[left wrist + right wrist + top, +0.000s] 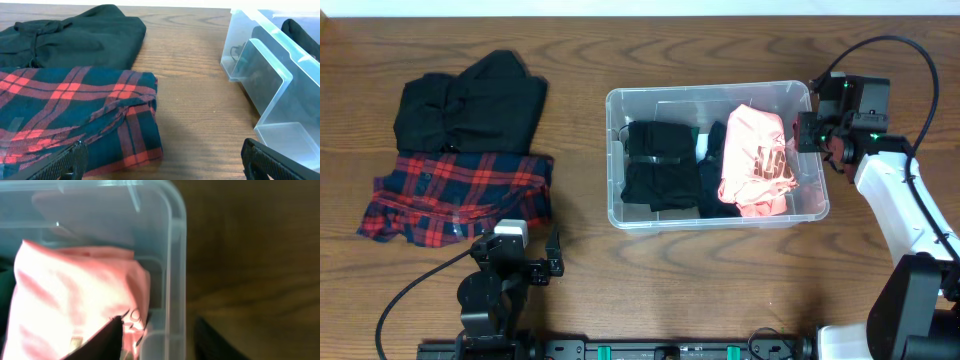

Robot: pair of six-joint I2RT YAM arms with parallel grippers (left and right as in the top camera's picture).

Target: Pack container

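The end of the red plaid garment (392,205) that lies farthest from the clear plastic container should be grabbed next by my left gripper.
The clear plastic container (710,92) stands at the table's middle right. It holds folded black clothes (660,165) and a pink garment (755,160). My right gripper (817,132) is open at the container's right rim. In the right wrist view it (160,335) straddles the rim (177,255), one finger over the pink garment (75,295) and one outside. My left gripper (517,250) is open and empty near the front edge, below a red plaid garment (460,195). A black garment (470,100) lies behind the plaid one.
In the left wrist view my open fingers (162,160) frame bare wood between the plaid garment (75,115) and the container's left wall (265,75). The black garment (75,37) lies farther back. A black cable (880,45) arcs over the right arm.
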